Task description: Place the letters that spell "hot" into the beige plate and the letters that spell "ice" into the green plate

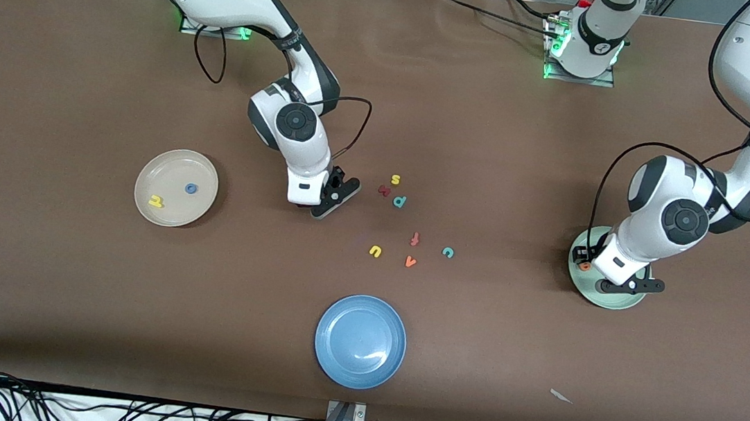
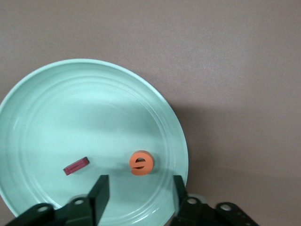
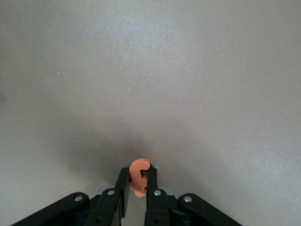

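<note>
My right gripper needs to let go of the orange t in the beige plate [image 1: 175, 189], between the blue o and the yellow h.
My right gripper [image 1: 336, 196] [image 3: 139, 177] is shut on the orange t [image 3: 139, 181], low over bare table between the beige plate [image 1: 165, 216] and the loose letters. The blue o [image 1: 190, 188] and yellow h [image 1: 156, 201] lie in the beige plate. Over the green plate [image 1: 616, 302] [image 2: 70, 94] my left gripper [image 1: 609, 273] [image 2: 139, 186] hangs open with nothing between its fingers. Just past its fingertips the orange e [image 2: 141, 163] [image 1: 584, 266] and the dark red i [image 2: 76, 165] lie in that plate. The teal c [image 1: 447, 251] lies on the table mid-way between the arms.
Other letters lie scattered mid-table: a yellow s [image 1: 395, 180], a small red letter [image 1: 384, 190], a teal p [image 1: 399, 201], a red f-like letter [image 1: 415, 239], a yellow u [image 1: 375, 251] and an orange v [image 1: 411, 262]. A blue plate [image 1: 360, 341] sits nearer the front camera.
</note>
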{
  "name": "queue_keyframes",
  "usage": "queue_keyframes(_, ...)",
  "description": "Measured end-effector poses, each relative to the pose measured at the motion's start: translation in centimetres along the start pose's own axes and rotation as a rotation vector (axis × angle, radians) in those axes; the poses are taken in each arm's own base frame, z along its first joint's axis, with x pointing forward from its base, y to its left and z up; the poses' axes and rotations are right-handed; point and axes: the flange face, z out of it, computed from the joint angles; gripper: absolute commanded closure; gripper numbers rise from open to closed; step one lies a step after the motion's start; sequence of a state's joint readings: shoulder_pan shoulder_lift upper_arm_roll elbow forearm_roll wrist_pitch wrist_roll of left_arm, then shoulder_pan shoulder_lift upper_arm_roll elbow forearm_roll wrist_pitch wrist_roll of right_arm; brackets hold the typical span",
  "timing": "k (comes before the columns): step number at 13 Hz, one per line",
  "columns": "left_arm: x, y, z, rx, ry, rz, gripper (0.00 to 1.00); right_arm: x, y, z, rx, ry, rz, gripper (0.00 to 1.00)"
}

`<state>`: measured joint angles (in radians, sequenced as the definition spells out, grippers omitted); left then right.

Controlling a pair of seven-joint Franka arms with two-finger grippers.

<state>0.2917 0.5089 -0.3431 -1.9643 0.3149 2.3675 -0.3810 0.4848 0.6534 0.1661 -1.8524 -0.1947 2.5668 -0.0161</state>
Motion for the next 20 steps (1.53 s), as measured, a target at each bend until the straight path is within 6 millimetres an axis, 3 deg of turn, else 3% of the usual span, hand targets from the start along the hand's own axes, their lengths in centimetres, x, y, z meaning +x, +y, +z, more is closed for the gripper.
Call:
queue_keyframes(2, 0.3, 0.7, -1.6, 0.024, -0.029, 0.011, 0.00, 0.3, 0.1, -0.4, -0.002, 0.009, 0.001, 1.00)
queue_keyframes(4, 0.3, 4.0, -4.0, 0.048, -0.042, 0.016, 0.00, 1.0, 1.3, -2.6, -0.022, 0.023, 0.014, 1.00)
queue_keyframes(7, -1.7, 11.8, -5.0, 0.060, -0.024, -0.020, 0.00, 0.4, 6.9, -9.4, -0.099, -0.037, 0.093, 1.00)
queue_keyframes(9, -2.9, 16.4, -5.4, 0.054, -0.006, -0.082, 0.00, -2.0, 12.0, -13.3, -0.145, -0.117, 0.182, 1.00)
queue_keyframes(10, -3.0, 18.4, -5.6, 0.039, 0.000, -0.126, 0.00, -3.7, 14.8, -14.3, -0.162, -0.166, 0.235, 1.00)
queue_keyframes(12, -2.9, 22.2, -5.2, -0.011, -0.019, -0.205, 0.00, -7.4, 19.9, -13.7, -0.183, -0.252, 0.337, 1.00)
queue_keyframes(14, -3.1, 25.9, -3.7, -0.031, -0.035, -0.266, 0.00, -12.0, 24.4, -10.7, -0.189, -0.332, 0.427, 1.00)
queue_keyframes(15, -3.3, 27.4, -2.8, -0.034, -0.043, -0.284, 0.00, -13.9, 26.0, -9.1, -0.185, -0.355, 0.459, 1.00)
queue_keyframes(17, -3.0, 28.8, -1.1, -0.040, -0.060, -0.311, 0.02, -16.0, 27.3, -6.9, -0.177, -0.372, 0.488, 1.00)
queue_keyframes(19, -2.5, 29.2, 0.4, -0.043, -0.075, -0.319, 0.07, -17.1, 27.6, -6.1, -0.140, -0.378, 0.537, 0.87)
queue_keyframes(20, -2.3, 29.2, 0.8, -0.044, -0.079, -0.322, 0.10, -17.3, 27.5, -5.9, -0.118, -0.375, 0.561, 0.62)
